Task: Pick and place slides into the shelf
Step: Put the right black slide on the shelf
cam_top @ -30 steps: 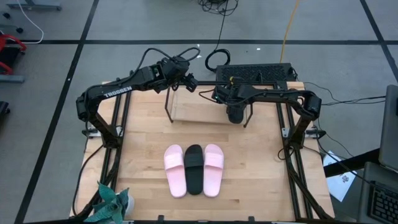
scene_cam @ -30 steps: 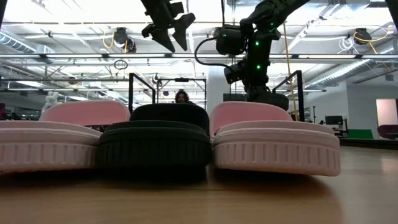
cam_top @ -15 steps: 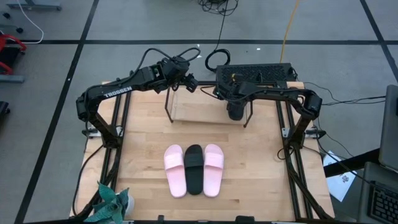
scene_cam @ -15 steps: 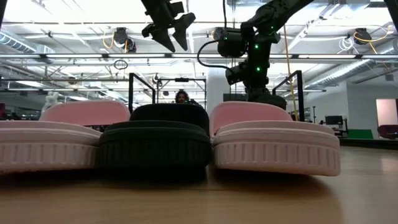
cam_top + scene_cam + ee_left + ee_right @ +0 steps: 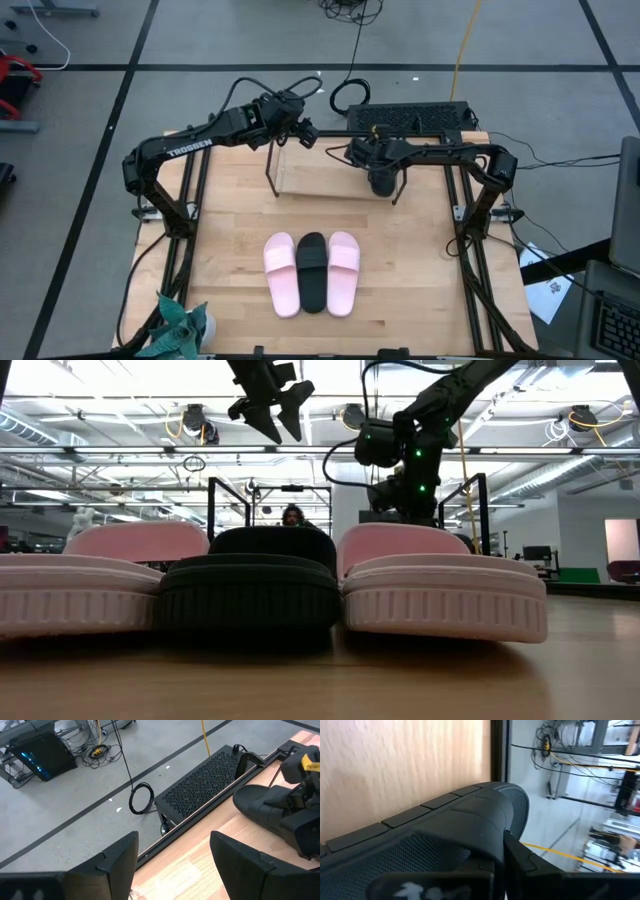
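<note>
The black slide's toe reaches close to the table's far edge, so my right gripper will open, retake the slide's strap [image 5: 482,817] and draw the slide back.
Three slides lie side by side on the table's near half: pink [image 5: 281,274], black [image 5: 312,270], pink [image 5: 342,272]. The shelf [image 5: 318,178], thin black rods over a light wooden board, stands at the far middle. My right gripper [image 5: 374,168] is shut on a second black slide [image 5: 381,182] over the shelf's right end; this slide [image 5: 265,807] also shows in the left wrist view. My left gripper [image 5: 306,132] hangs open and empty above the shelf's far left corner, its fingers [image 5: 120,855] wide apart. My right gripper has the black slide by its broad strap [image 5: 487,822], one dark finger [image 5: 520,862] showing against the strap's edge. The other finger is hidden behind the slide. The fingers slant down from the table's right. Whether the slide touches the shelf's board I cannot tell.
A black perforated box [image 5: 410,118] lies just beyond the table's far edge. The black frame's struts [image 5: 470,215] run along both table sides. A teal bundle [image 5: 180,325] sits at the near left corner. Bare wood shows between the shelf and the three slides.
My right gripper has sunk a little toward the shelf with the black slide, still shut on it, and has tipped slightly. My left gripper has kept still.
</note>
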Robot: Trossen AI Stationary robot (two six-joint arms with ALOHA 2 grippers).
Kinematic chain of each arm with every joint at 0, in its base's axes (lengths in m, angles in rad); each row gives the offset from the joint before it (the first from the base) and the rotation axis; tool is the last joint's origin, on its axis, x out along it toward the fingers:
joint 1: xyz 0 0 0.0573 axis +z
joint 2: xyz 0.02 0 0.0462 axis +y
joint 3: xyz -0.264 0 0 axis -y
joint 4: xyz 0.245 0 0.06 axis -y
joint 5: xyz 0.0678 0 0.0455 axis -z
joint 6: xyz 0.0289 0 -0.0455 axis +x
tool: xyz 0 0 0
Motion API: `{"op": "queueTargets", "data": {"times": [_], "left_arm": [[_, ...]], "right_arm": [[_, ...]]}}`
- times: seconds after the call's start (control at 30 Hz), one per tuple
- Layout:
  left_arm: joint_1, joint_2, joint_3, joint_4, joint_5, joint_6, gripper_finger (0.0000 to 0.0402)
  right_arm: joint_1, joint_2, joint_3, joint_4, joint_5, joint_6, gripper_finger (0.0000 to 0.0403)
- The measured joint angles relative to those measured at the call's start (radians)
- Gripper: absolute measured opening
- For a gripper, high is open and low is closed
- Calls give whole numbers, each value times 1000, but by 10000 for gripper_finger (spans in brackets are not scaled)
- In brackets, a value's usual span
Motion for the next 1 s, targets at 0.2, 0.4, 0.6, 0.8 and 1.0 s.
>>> {"op": "queueTargets", "data": {"times": [0.2, 0.4, 0.6, 0.8, 1.0], "left_arm": [[0, 0, 0, 0, 0, 0, 248], [0, 0, 0, 1, 0, 0, 248], [0, 0, 0, 0, 0, 0, 248], [0, 0, 0, 0, 0, 1, 248], [0, 0, 0, 0, 0, 1, 248]], "right_arm": [[1, 0, -31, 12, -15, 4, 1], [1, -3, -56, 35, -15, 17, 2], [0, -3, -57, 54, -48, 19, 3], [0, -3, -57, 55, -65, 21, 36], [11, -2, -58, 56, -68, 22, 100]]}}
